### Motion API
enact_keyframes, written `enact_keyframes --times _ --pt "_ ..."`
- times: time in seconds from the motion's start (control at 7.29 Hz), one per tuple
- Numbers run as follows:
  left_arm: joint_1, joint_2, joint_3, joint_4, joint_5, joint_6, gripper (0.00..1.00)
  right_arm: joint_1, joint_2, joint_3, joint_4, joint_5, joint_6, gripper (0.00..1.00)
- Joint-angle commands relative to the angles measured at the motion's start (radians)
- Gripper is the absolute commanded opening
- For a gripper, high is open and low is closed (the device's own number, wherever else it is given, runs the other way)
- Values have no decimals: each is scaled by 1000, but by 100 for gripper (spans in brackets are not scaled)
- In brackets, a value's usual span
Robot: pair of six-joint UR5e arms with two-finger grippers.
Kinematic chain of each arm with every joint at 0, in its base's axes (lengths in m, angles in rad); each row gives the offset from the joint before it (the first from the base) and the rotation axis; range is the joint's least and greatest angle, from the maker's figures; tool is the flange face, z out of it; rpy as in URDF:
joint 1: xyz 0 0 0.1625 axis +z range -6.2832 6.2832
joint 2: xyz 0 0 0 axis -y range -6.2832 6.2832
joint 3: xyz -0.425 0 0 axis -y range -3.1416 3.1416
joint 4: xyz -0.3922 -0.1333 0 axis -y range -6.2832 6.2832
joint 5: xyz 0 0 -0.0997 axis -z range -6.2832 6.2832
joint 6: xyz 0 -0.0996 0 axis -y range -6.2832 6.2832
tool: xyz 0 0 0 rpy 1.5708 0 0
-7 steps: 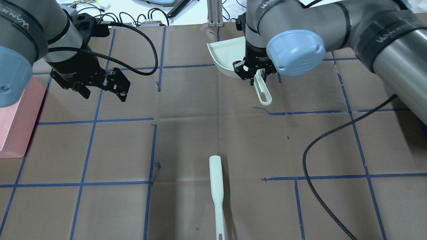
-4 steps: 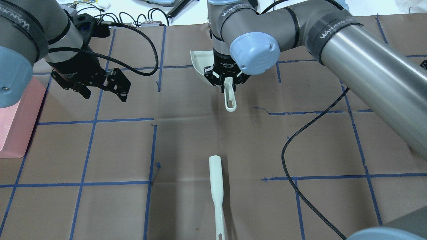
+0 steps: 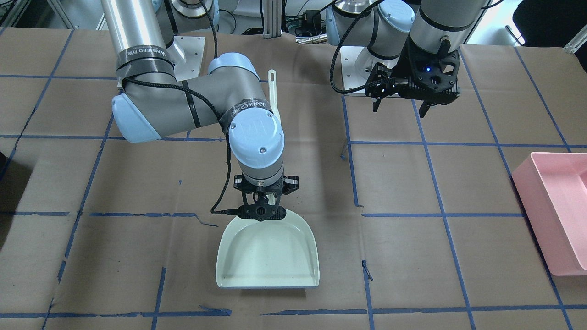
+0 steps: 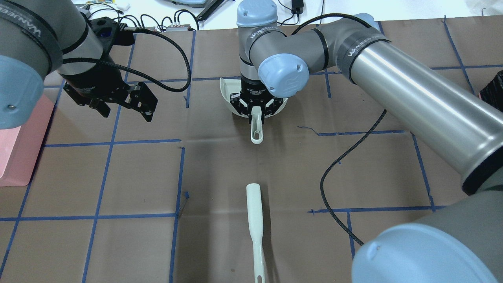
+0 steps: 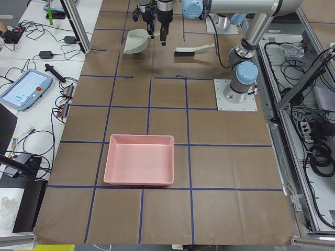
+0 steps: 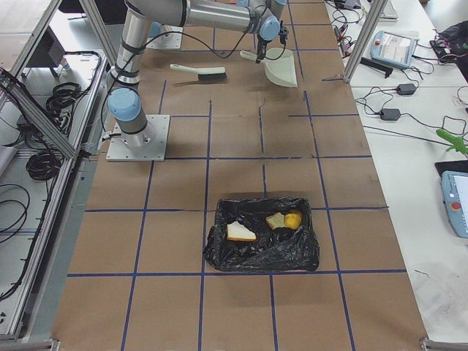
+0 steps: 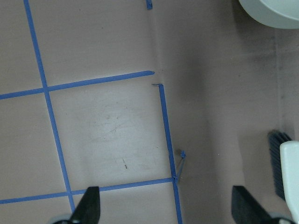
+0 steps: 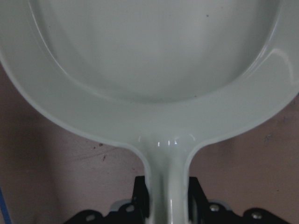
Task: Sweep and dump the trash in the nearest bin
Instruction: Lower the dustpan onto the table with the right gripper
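I will use my right gripper to set the pale green dustpan down on the table (image 3: 269, 271) by the far broken blue tape line.
My right gripper (image 4: 255, 111) is shut on the handle of a pale green dustpan (image 3: 268, 256), which is empty and held just above the table with its mouth away from me. The right wrist view shows the pan (image 8: 154, 70) and the handle between the fingers. My left gripper (image 4: 125, 112) is open and empty, hovering over the table; it also shows in the front view (image 3: 400, 109). The trash lies in a black-bagged bin (image 6: 263, 252): the yellow-brown lump (image 6: 292, 219) and two bread pieces (image 6: 240, 232).
A pale green brush (image 4: 255, 224) lies on the table between the arms, nearer my base, handle toward me. A pink bin (image 3: 555, 206) stands on my left side. The black bin's edge (image 4: 493, 90) shows at far right. A black cable (image 4: 334, 169) hangs from the right arm.
My right arm has carried the dustpan leftward toward the table's middle and turned it so the handle points straight at me. My left gripper has barely shifted.
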Motion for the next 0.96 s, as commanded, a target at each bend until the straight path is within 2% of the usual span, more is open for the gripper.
enact_keyframes --times 0.0,0.82 --pt "-3 -1 0 3 1 0 100 3 51 -2 -72 -39 2 4" --pt "-1 0 -9 3 -1 -14 100 5 88 -7 -131 -55 2 4"
